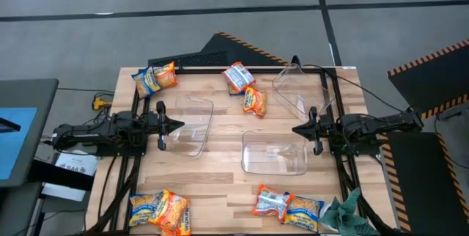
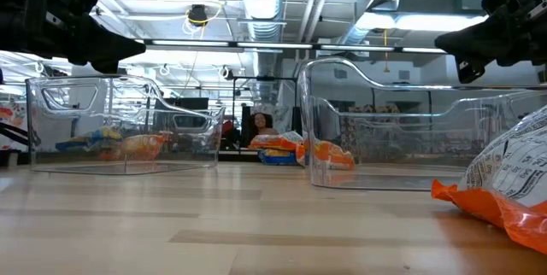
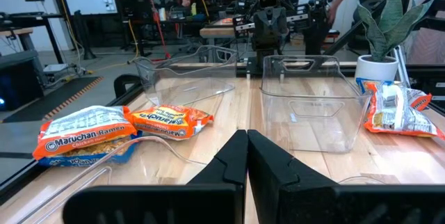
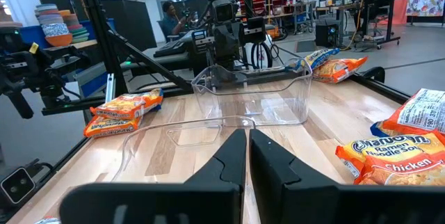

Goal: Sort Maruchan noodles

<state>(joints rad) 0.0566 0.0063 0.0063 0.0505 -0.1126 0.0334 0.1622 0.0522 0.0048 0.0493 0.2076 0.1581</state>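
The robot's right gripper needs to close on the middle of the orange chicken packet (image 1: 255,102) (image 4: 400,160), on the near side of the far middle group of noodles.
Glossy Maruchan noodle packets lie flat in small groups on the wooden table: a yellow and orange pair at the far left corner (image 1: 155,78), three near the far middle (image 1: 245,89), several at the near left corner (image 1: 160,210) and a pair near the near right (image 1: 288,205). My left gripper (image 1: 179,126) is shut and hovers over the left clear bin's (image 1: 192,127) edge, pointing right. My right gripper (image 1: 297,128) is shut too and hovers between the two right bins, pointing left. The left wrist view shows packets (image 3: 83,137) beside the shut fingers (image 3: 247,158). The right wrist view shows packets (image 4: 396,151) near the shut fingers (image 4: 247,151).
Three clear plastic bins stand on the table: one left, one in the near middle (image 1: 275,154) and one at the far right (image 1: 300,93). A green potted plant stands at the near right corner. Bare wood lies between the bins. A person sits in the room beyond (image 2: 256,125).
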